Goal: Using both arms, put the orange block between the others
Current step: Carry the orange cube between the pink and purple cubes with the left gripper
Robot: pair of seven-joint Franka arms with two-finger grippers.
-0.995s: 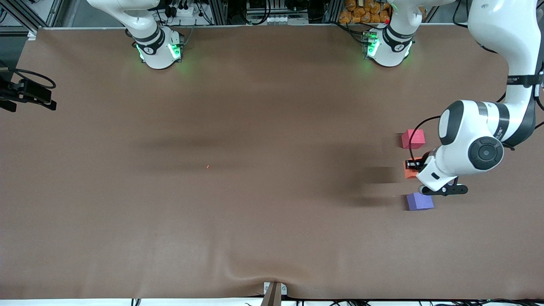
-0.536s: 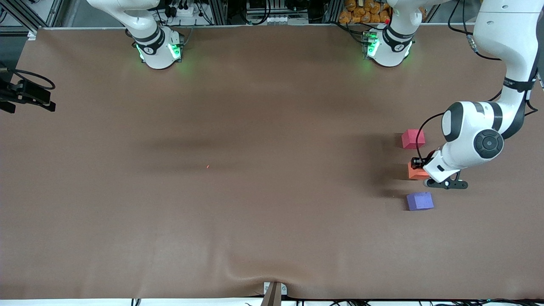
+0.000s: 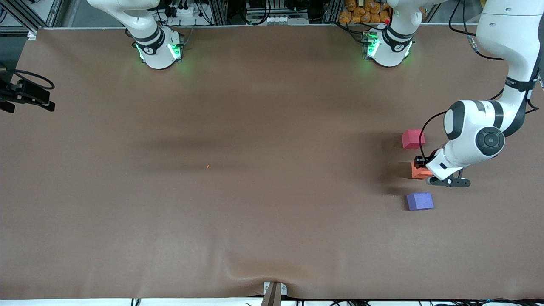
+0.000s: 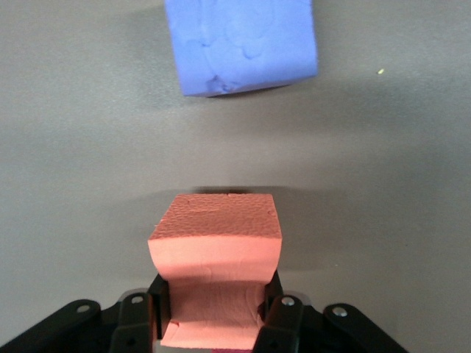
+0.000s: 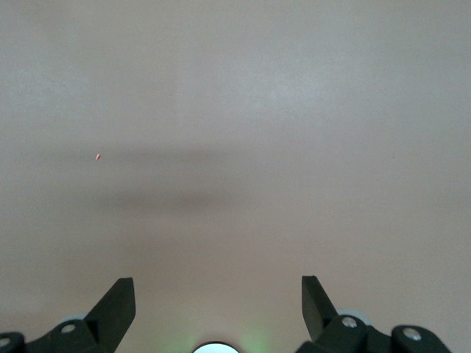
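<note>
The robot's left gripper should release the orange block on the table midway [image 3: 415,168] [image 4: 271,283] between the pink-red cube and the purple-blue cube.
The orange block [image 3: 419,171] [image 4: 215,235] is squeezed between the jaws of my left gripper [image 3: 421,167] [image 4: 215,303], which is shut on it. It hangs low over the brown table, in the gap between the other two cubes. The pink-red cube [image 3: 412,139] lies farther from the front camera. The purple-blue cube [image 3: 420,201] [image 4: 241,44] lies nearer to it. Whether the orange block touches the table I cannot tell. My right gripper [image 5: 217,294] is open over bare table and waits; its hand shows at the left edge of the front view.
All three cubes sit near the left arm's end of the table. A black clamp [image 3: 27,95] juts in at the right arm's end. A tiny red speck [image 3: 207,166] lies mid-table. The cloth bulges over a bracket [image 3: 274,290] at the front edge.
My left gripper has carried the orange block a little toward the left arm's end of the table and lower, bringing it in line with the other two cubes. The right arm has not moved.
</note>
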